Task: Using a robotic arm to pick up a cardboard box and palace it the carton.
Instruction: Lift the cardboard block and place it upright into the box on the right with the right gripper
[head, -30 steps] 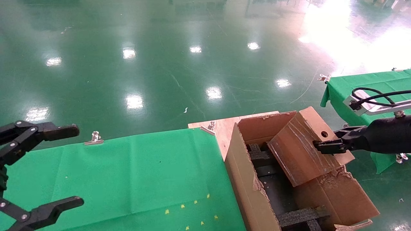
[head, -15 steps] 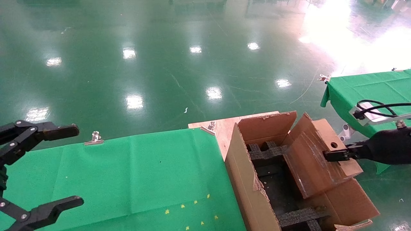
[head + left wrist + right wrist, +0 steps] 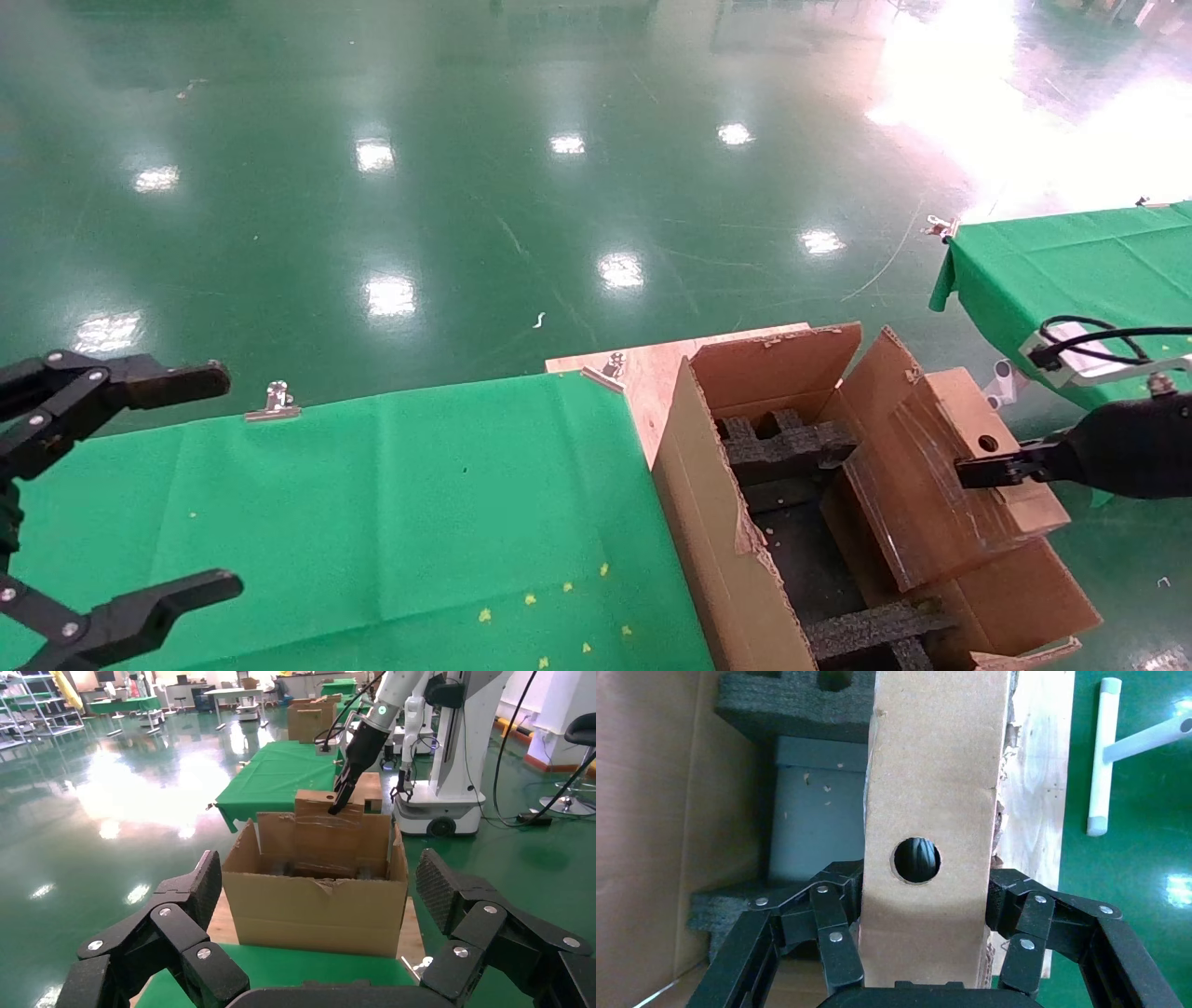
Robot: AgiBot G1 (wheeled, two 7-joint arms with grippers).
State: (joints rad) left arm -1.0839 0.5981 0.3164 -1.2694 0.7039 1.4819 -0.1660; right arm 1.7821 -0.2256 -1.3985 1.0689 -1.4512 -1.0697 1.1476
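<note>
I will use my right gripper to set the cardboard box down between the black foam inserts beside the grey block [image 3: 862, 532].
The small brown cardboard box [image 3: 931, 485] has a taped face and a round hole. It hangs tilted in the right side of the large carton [image 3: 717, 550], its lower end still above the black foam inserts [image 3: 782, 447]. My right gripper [image 3: 973, 471] is shut on the box's upper end. In the right wrist view the fingers [image 3: 835, 910] clamp both sides of the box [image 3: 926, 776] below its hole. From the left wrist view, the white arm [image 3: 393, 699] holds the box [image 3: 327, 822] over the carton [image 3: 316, 913]. My left gripper [image 3: 223, 485] is open and parked at the left.
The carton rests on a wooden board [image 3: 652, 368] beside a green-clothed table [image 3: 372, 503] held with metal clips [image 3: 275, 401]. A second green table [image 3: 1071, 252] stands at the right. A grey block [image 3: 814, 811] lies at the carton's bottom. Glossy green floor lies all around.
My right gripper has moved right and down with the cardboard box. The box has sunk lower into the carton's right side. The left arm has not moved.
</note>
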